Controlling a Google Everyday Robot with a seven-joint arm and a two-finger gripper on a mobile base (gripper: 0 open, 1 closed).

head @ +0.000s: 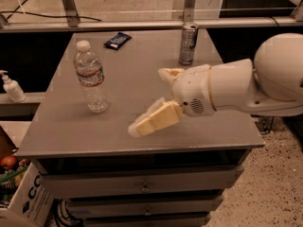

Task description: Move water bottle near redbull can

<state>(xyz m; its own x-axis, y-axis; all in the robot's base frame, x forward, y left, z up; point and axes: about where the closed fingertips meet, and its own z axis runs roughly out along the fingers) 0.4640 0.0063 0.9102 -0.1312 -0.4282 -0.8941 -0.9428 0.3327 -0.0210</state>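
Observation:
My gripper moves to the water bottle next and closes on the bottle's label (92,78), at the reddish part under the bottle's white cap.
The water bottle (91,84), clear ribbed plastic with a white cap and a reddish band on its label, stands upright on the left part of the grey table (222,131). The redbull can (188,44), slim and silver, stands upright at the table's back right. My gripper (149,101) hangs over the middle front of the table, to the right of the bottle and in front of the can. It is open and empty, with its cream fingers (154,119) spread wide. It touches neither object.
A flat dark blue snack packet (117,40) lies at the back of the table. A white pump dispenser (12,88) stands on a ledge to the left. A cardboard box (23,200) sits on the floor at lower left. Metal rails run behind the table.

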